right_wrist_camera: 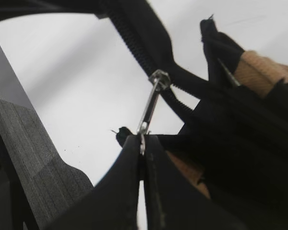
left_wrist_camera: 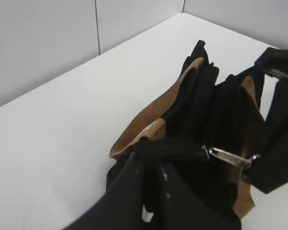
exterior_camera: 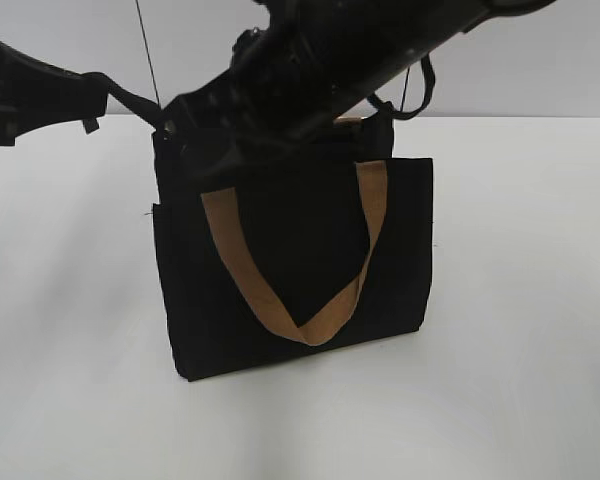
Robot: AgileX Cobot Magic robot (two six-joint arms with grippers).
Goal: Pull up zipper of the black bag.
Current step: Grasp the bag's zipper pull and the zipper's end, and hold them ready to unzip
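Note:
Next, my right gripper should draw the silver pull tab along the zipper to the tan strap end [exterior_camera: 363, 149] that is farthest from my left gripper; it's too early to release the tab, which is still near my left gripper.
The black bag [exterior_camera: 300, 250] stands upright on the white table, one tan strap handle [exterior_camera: 310, 320] hanging down its front. My left gripper [exterior_camera: 98, 95] is shut on the black fabric end of the bag's zipper, seen close in the left wrist view [left_wrist_camera: 151, 152]. My right gripper [exterior_camera: 180, 122] reaches across to the bag's top left corner. It is shut on the silver pull tab [right_wrist_camera: 149, 108] of the zipper [right_wrist_camera: 134, 43], its fingertips [right_wrist_camera: 143, 141] pinching the tab's end. The tab also shows in the left wrist view [left_wrist_camera: 228, 157]. In the exterior view the right arm hides the zipper.
The white table [exterior_camera: 500, 400] lies all round the bag. Grey walls [left_wrist_camera: 43, 43] close the table's far sides. A thin dark seam between wall panels runs down behind the left arm. A grey textured part [right_wrist_camera: 24, 143] fills the lower left of the right wrist view.

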